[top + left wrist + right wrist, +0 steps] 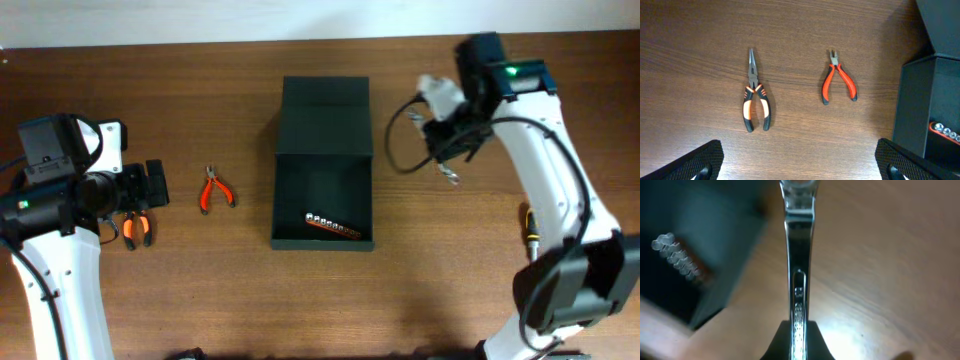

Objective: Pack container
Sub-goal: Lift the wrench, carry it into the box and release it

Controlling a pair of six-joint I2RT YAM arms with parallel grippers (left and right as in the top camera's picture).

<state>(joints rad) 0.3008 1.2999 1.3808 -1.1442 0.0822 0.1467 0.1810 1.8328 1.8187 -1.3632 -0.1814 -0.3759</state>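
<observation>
Next, I put the chrome wrench down inside the dark green container (330, 197) (701, 228), between the socket bar and the flap lid with my right gripper.
The dark green container (322, 175) stands open mid-table, its flap lid (326, 115) lying back. A socket rail (333, 227) lies inside near the front wall; it also shows in the right wrist view (677, 255). My right gripper (447, 165) is shut on a chrome wrench (799, 255) and holds it above the table, right of the container. My left gripper (155, 183) is open and empty, left of the red pliers (214, 190) and above the orange-black long-nose pliers (135, 228). Both pliers show in the left wrist view (839, 82) (756, 97).
A screwdriver with a yellow-black handle (530, 225) lies by the right arm. The container's wall (925, 110) shows at the right of the left wrist view.
</observation>
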